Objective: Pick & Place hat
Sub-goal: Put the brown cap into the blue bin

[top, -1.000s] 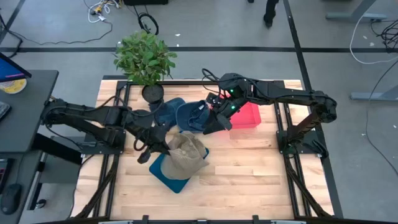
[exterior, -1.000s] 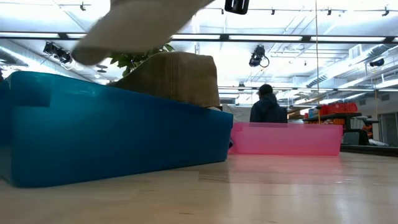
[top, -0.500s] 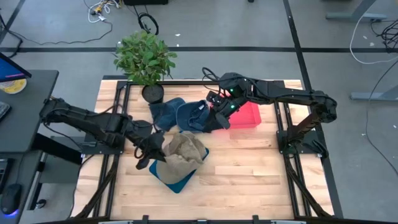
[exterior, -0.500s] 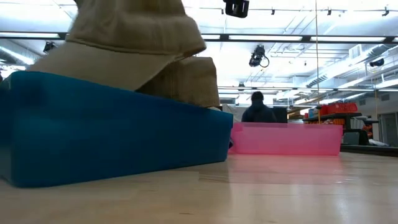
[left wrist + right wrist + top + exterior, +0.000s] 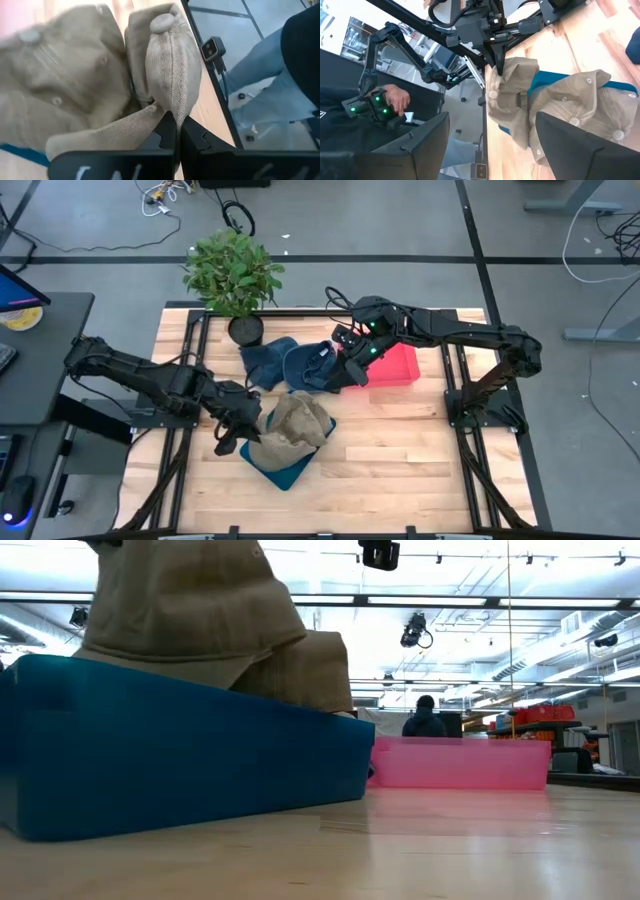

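The tan hat will leave my left gripper in the near end of the blue bin (image 5: 280, 449), against the other tan hat.
My left gripper (image 5: 243, 423) is shut on a tan hat (image 5: 170, 60), over the left end of the blue bin (image 5: 283, 468). In the low view this hat (image 5: 190, 600) reaches down behind the bin's near wall (image 5: 180, 760). A second tan hat (image 5: 305, 420) lies in the bin beside it. My right gripper (image 5: 347, 373) hangs open, holding nothing, above the dark blue hats (image 5: 300, 365) at the table's far middle, next to the pink bin (image 5: 398, 366). My left gripper pinches the tan hat between its two shut fingers at the crown's edge (image 5: 161, 111), away from the brim. The fingers slant down from the table's left side. The crown bunches up beyond the fingertips, and the hat's lower part sits in the blue bin.
A potted plant (image 5: 234, 275) stands at the far left edge of the table. Bare wood (image 5: 400, 460) lies to the right of the blue bin and in front of it. Beyond the table stand a person (image 5: 425, 718) and a hand (image 5: 395, 97) holding a device.
My left gripper has gone down toward the blue bin, still shut on the tan hat. The hat hung high above the bin with its brim spread. It now sits lower, bunched up, with its lower part inside the bin beside the other tan hat.
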### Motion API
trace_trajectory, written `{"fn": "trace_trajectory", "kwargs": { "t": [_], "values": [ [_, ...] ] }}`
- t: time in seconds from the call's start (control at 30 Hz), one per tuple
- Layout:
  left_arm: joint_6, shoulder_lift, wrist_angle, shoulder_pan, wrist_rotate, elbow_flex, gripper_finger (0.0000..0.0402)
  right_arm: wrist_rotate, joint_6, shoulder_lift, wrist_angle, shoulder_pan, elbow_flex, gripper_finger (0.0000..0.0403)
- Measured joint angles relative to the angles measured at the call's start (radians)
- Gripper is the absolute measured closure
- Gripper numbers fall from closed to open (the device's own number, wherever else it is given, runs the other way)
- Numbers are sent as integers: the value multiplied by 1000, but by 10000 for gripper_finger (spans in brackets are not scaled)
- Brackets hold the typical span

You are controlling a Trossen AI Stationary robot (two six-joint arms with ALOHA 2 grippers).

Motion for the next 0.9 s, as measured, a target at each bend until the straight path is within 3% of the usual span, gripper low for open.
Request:
{"fn": "trace_trajectory", "kwargs": {
  "t": [0.37,0.57,0.9],
  "values": [
    [51,20,51,1,-66,-2,399,0,0,0,3,0,0,108],
    [3,24,227,1,-72,-147,399,1,0,0,3,0,0,108],
    [-42,22,238,4,-160,-202,382,1,0,0,3,0,0,108]
  ]
}}
